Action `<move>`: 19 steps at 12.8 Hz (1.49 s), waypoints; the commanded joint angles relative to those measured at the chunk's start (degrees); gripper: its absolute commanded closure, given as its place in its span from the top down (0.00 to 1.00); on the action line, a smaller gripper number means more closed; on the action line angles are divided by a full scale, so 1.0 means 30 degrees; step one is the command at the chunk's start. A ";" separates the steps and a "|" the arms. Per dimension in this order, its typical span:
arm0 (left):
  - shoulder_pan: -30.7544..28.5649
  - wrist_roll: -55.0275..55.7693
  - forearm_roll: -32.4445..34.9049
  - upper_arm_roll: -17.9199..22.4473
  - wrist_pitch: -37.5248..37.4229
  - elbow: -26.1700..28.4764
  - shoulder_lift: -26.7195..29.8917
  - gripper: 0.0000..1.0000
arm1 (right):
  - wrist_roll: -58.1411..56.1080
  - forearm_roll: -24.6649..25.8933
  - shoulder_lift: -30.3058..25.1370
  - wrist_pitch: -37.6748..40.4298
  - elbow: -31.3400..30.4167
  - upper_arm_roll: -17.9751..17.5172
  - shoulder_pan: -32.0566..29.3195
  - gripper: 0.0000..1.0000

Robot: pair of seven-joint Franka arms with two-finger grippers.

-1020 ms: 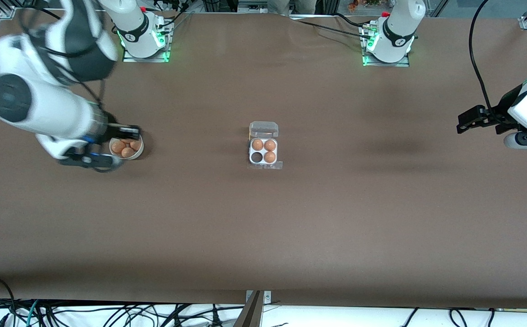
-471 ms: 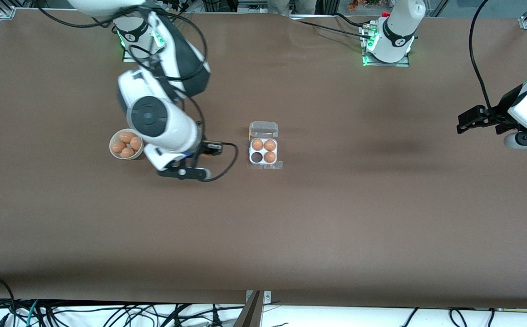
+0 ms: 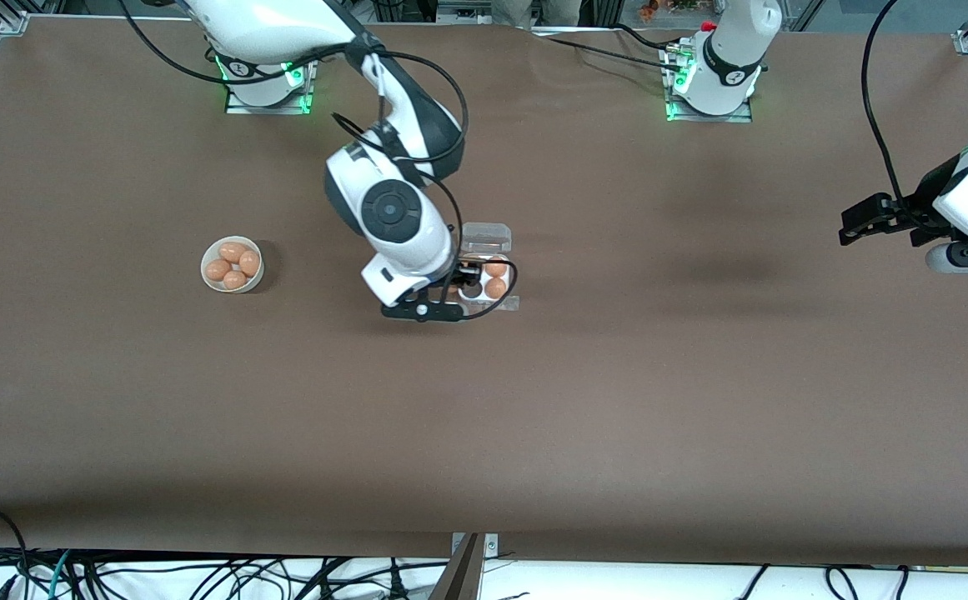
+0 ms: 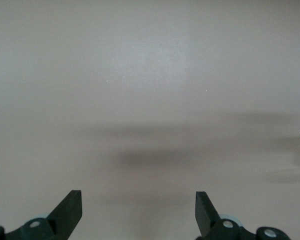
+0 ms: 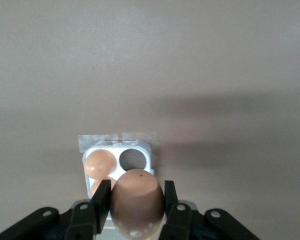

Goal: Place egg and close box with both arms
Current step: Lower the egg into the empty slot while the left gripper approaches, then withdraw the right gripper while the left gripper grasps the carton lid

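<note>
Next, I let go of the brown egg with my right gripper in the egg box's empty cell [image 3: 471, 291] [image 5: 133, 159], away from the folded-back lid.
The clear egg box [image 3: 507, 303] lies open mid-table, its lid [image 3: 484, 237] folded back toward the robots' bases. Two brown eggs [image 3: 496, 269] show in its cells and one cell [image 3: 472, 291] is empty. My right gripper [image 3: 468, 280] hangs over the box, shut on a brown egg [image 5: 137, 202]. The right wrist view shows the gripper [image 5: 135, 187] above the box [image 5: 146, 148], with the empty cell [image 5: 134, 158] and a boxed egg [image 5: 100, 163]. My left gripper [image 3: 855, 225] waits open and empty at the left arm's end of the table, and its wrist view [image 4: 138, 212] shows bare table.
A round white bowl [image 3: 256, 280] with several brown eggs stands toward the right arm's end of the table. Cables lie along the table edge nearest the camera. The arm bases [image 3: 265, 75] stand at the edge farthest from the camera.
My right arm has swung from the bowl to over the egg box, carrying the egg. The left arm has not moved.
</note>
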State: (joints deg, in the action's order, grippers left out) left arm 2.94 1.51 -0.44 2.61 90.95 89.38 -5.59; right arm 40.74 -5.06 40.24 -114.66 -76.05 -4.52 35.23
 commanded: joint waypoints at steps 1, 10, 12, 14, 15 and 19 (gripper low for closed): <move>-0.0073 -0.0387 0.0293 -0.0050 -0.0082 -0.0408 -0.0129 1.00 | 0.0803 0.0719 0.1289 -0.0800 0.0742 0.0275 0.0793 0.00; 0.0073 -0.0271 0.0234 -0.0079 -0.0082 -0.0408 -0.0129 1.00 | 0.2766 0.1542 0.2699 -0.2002 0.0566 0.0275 0.1674 0.23; 0.0219 -0.0124 0.0147 -0.0109 -0.0082 -0.0408 -0.0158 1.00 | 0.3146 0.1542 0.2728 -0.2063 0.0566 0.0275 0.1674 1.00; 0.0482 -0.0007 0.0000 -0.0720 -0.0111 -0.0408 -0.0304 1.00 | 0.3294 0.1570 0.2699 -0.2063 0.0595 0.0275 0.1674 1.00; 0.0716 0.0399 0.0000 -0.1275 -0.0170 -0.0350 -0.0334 1.00 | 0.3265 0.1542 0.2641 -0.2005 0.0596 0.0304 0.1616 1.00; 0.1187 0.4440 -0.1375 -0.4787 -0.0869 -0.0174 -0.1123 0.62 | 0.2798 0.1599 0.1591 -0.0344 0.0654 0.0596 0.1003 1.00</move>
State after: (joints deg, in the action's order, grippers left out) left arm 6.13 10.69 -2.79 -7.81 90.39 89.53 -7.37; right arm 49.34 -1.11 47.34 -119.92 -74.74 -3.31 39.37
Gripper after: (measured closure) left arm 0.150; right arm 0.000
